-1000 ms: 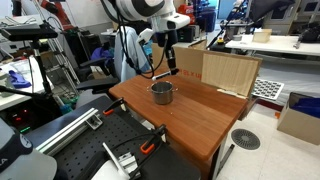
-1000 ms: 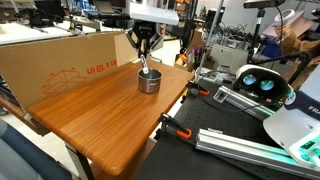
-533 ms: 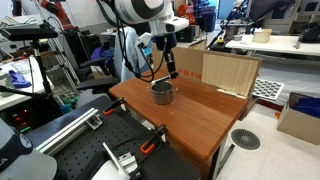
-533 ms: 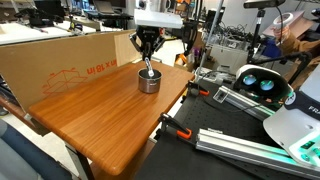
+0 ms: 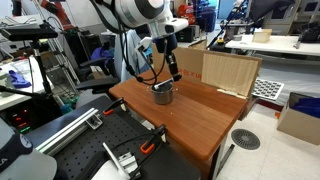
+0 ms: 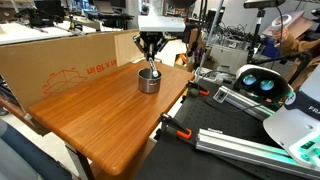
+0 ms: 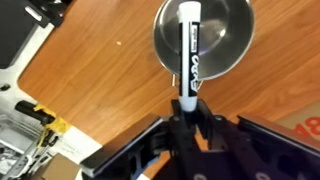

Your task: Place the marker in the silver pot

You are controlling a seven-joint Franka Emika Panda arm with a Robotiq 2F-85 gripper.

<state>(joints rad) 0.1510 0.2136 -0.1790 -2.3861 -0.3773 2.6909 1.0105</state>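
I should let go of the marker inside the silver pot (image 5: 163, 87) (image 7: 207, 47) on the wooden table, so that it leans against the pot's rim.
The silver pot (image 7: 232, 62) stands on the wooden table (image 5: 205, 120), near its far edge in both exterior views (image 5: 162, 94) (image 6: 148, 83). My gripper (image 7: 188, 108) hangs straight above the pot (image 5: 172, 70) (image 6: 150, 58). It is shut on the marker (image 7: 189, 45), a slim white stick with a black band. The marker points down from the fingers over the pot's dark inside. In the exterior views its lower end is at or just inside the rim (image 6: 150, 70).
A large cardboard box (image 6: 60, 60) stands along the table's back edge and also shows in an exterior view (image 5: 230, 72). Orange clamps (image 6: 172, 128) grip the black surface beside the table. Cluttered benches, cables and other robot parts surround the table.
My gripper has come down towards the pot with the marker in it. The marker's lower end now reaches the pot's opening. The pot has not moved.
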